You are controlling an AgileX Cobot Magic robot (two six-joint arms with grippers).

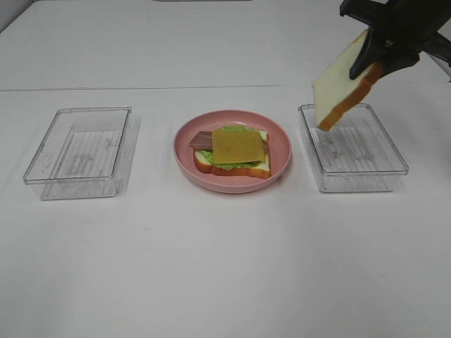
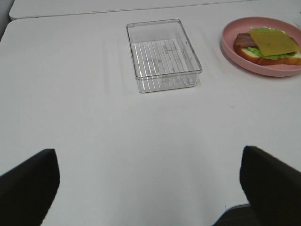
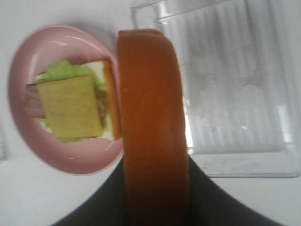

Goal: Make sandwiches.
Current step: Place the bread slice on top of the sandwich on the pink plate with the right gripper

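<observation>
My right gripper has its bread slice. It will let go of the slice on top of the yellow cheese slice (image 1: 230, 136) (image 3: 58, 92) on the pink plate.
On the pink plate (image 1: 184, 146) in the middle of the table lies an open sandwich: a bread slice, green lettuce, a brown bacon strip and a yellow cheese slice (image 1: 238, 146) on top. My right gripper (image 1: 375, 62) is shut on a second bread slice (image 1: 341, 88), which hangs tilted above the far left corner of the right clear box (image 1: 380, 169). The right wrist view shows that slice's orange-brown crust (image 3: 153, 127) edge-on beside the plate (image 3: 19, 94). My left gripper (image 2: 150, 188) stands open over bare table, well short of the left clear box (image 2: 162, 54).
Two empty clear plastic boxes flank the plate, one on the left (image 1: 42, 169) and one on the right. A seam in the white table runs along the far side.
</observation>
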